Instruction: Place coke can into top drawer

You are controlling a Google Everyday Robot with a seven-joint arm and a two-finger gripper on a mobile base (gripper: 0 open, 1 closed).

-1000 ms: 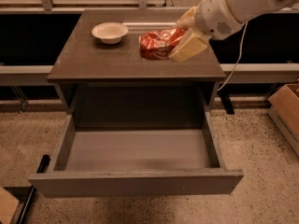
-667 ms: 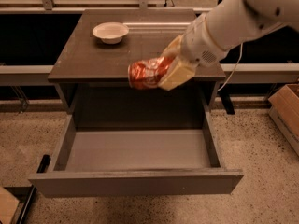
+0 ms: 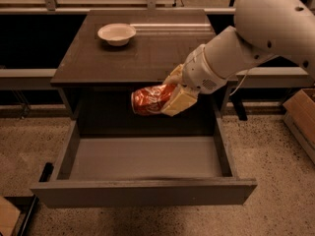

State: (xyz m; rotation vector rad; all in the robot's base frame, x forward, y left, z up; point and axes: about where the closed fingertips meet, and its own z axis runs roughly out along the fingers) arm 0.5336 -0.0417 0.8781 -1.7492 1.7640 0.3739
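Observation:
Next, my gripper lets go of the coke can around the middle of the open top drawer's grey bottom [image 3: 157, 149], where I should let it go.
The coke can [image 3: 147, 100] is red with white lettering and dented sides. It lies sideways in my gripper [image 3: 173, 95], whose pale fingers are shut on its right end. The can hangs in the air over the back of the open top drawer [image 3: 147, 159], just below the front edge of the cabinet top. The drawer is pulled fully out; its smooth grey inside holds nothing. My white arm comes in from the upper right.
A white bowl [image 3: 116, 33] stands at the back left of the dark cabinet top [image 3: 147, 58]. A cardboard box [image 3: 301, 117] sits on the floor at the right. A dark object [image 3: 42, 178] lies on the floor by the drawer's left side.
My gripper has carried the can forward and down, from above the cabinet top to in front of its edge, over the open drawer.

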